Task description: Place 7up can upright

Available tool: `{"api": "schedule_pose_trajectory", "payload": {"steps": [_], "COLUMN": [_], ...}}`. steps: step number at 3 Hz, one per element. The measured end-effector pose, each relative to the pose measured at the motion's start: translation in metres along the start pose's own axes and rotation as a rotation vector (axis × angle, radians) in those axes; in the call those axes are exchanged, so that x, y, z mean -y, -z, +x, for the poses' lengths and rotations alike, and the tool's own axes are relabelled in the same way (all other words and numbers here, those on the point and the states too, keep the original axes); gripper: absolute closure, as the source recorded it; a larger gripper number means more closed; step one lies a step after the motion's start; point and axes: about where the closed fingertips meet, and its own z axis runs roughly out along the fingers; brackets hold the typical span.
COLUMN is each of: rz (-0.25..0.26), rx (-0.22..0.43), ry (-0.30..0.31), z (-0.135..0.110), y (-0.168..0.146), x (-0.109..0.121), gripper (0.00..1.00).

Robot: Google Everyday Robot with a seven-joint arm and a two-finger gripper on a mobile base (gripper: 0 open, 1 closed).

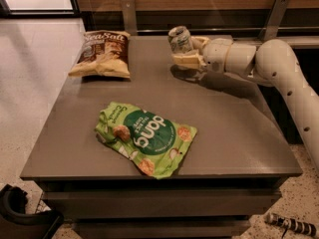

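Observation:
Next, my gripper sets down the 7up can and lets go of it on the far middle of the grey table [186, 76], behind the green bag.
The 7up can [180, 39] is a small silvery can with faint green marks, held nearly upright, tilted a little to the left, above the far middle of the grey table [224, 123]. My gripper [188, 54] comes in from the right on a white arm and is shut on the can's lower part. The can hangs just above the table top, with its shadow right beneath it.
A brown and white snack bag [103, 54] lies at the table's far left. A green snack bag [144, 137] lies near the front middle. A wall with metal brackets [128, 14] runs behind the table. A dark object [20, 215] sits on the floor at the lower left.

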Motion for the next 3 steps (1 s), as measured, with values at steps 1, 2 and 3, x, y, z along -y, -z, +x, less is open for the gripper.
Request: {"api": "schedule_pose_trajectory", "payload": {"steps": [1,2,3], "rz": [-0.021,-0.023,-0.013], "rx": [0.001,-0.01,-0.022], "ry": [-0.03,-0.051,-0.067], "z": [0.014,0.027,0.036], "y": [-0.009,-0.009,-0.003], "x": [0.001,0.0,-0.001], "gripper": [1.0,1.0,1.0]}}
